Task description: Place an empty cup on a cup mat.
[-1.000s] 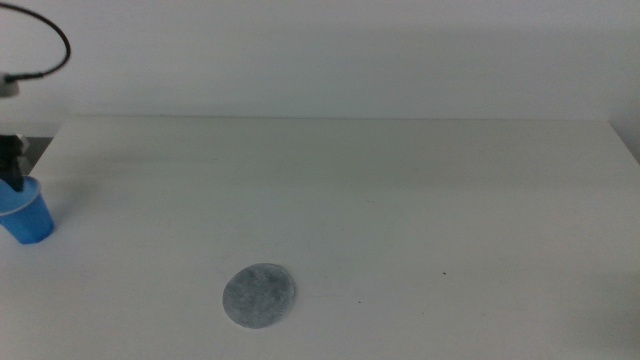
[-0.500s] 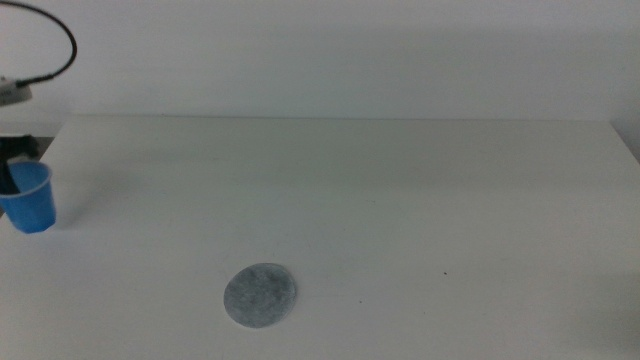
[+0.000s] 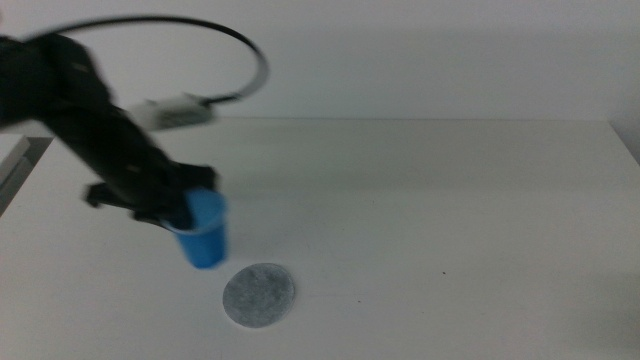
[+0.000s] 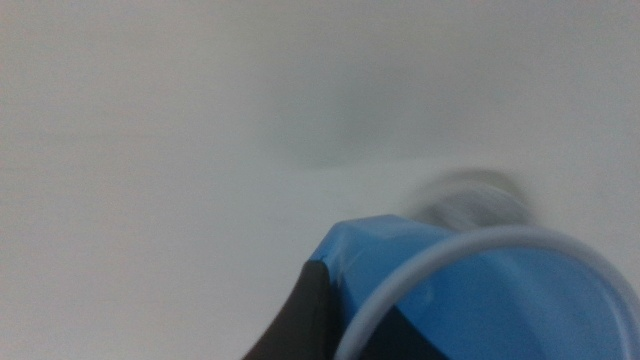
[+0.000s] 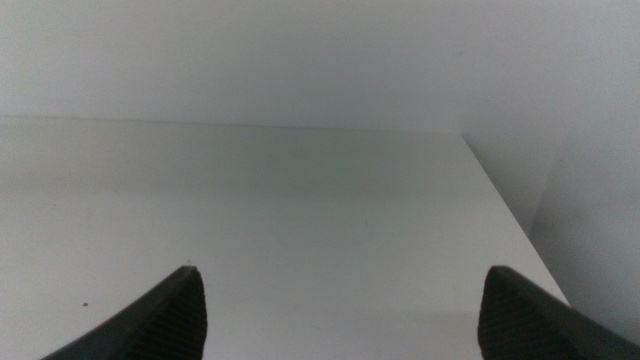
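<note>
My left gripper needs to set the blue cup down and release it on the grey cup mat (image 3: 271, 295) (image 4: 487, 212), toward the wide area of bare table. The blue cup is now held upright to the left of the mat.
My left gripper (image 3: 188, 212) is shut on the rim of the blue cup (image 3: 207, 232) and holds it upright just left of and behind the grey cup mat (image 3: 259, 295), which lies at the front of the table. In the left wrist view the cup (image 4: 480, 290) fills the lower right, with a dark jaw beside it and the blurred mat (image 4: 470, 198) beyond. The cup looks empty. My right gripper (image 5: 340, 300) is open, out of the middle view, over bare table near the right edge.
The white table (image 3: 450, 200) stretches wide to the right of the mat. A black cable (image 3: 240, 50) loops above the left arm. The table's right edge (image 5: 500, 200) shows in the right wrist view.
My left arm has swung in from the far left with the cup, carrying it right and forward to just beside the mat. The mat has not moved.
</note>
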You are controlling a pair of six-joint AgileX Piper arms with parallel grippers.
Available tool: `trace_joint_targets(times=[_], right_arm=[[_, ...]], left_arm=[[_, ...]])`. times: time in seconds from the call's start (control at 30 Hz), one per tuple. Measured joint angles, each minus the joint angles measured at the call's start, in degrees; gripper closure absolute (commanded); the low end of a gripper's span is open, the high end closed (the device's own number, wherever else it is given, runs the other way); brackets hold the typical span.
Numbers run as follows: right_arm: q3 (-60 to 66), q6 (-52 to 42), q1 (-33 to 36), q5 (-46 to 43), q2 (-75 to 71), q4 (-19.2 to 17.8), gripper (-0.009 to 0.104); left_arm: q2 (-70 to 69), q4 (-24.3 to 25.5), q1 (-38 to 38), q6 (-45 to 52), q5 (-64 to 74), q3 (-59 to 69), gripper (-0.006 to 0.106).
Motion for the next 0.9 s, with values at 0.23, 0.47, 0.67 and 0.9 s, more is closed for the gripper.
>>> trace_joint_targets(times=[0.23, 0.47, 0.67, 0.9], right_arm=[[0.00, 0.00, 0.00, 0.00, 0.00, 0.00, 0.002], [0.00, 0.00, 0.00, 0.00, 0.00, 0.00, 0.002], [0.00, 0.00, 0.00, 0.00, 0.00, 0.00, 0.002], [0.00, 0.00, 0.00, 0.00, 0.00, 0.00, 0.002]], left_arm=[[0.00, 1.92, -9.45, -5.28, -3.58, 3.38, 0.102], [1.05, 1.43, -10.71, -5.38, -6.44, 3.95, 0.102], [3.84, -0.46, -12.00, -4.76, -8.42, 4.05, 0.102], [4.66, -2.79, -12.16, -3.57, -8.21, 4.28, 0.082]])
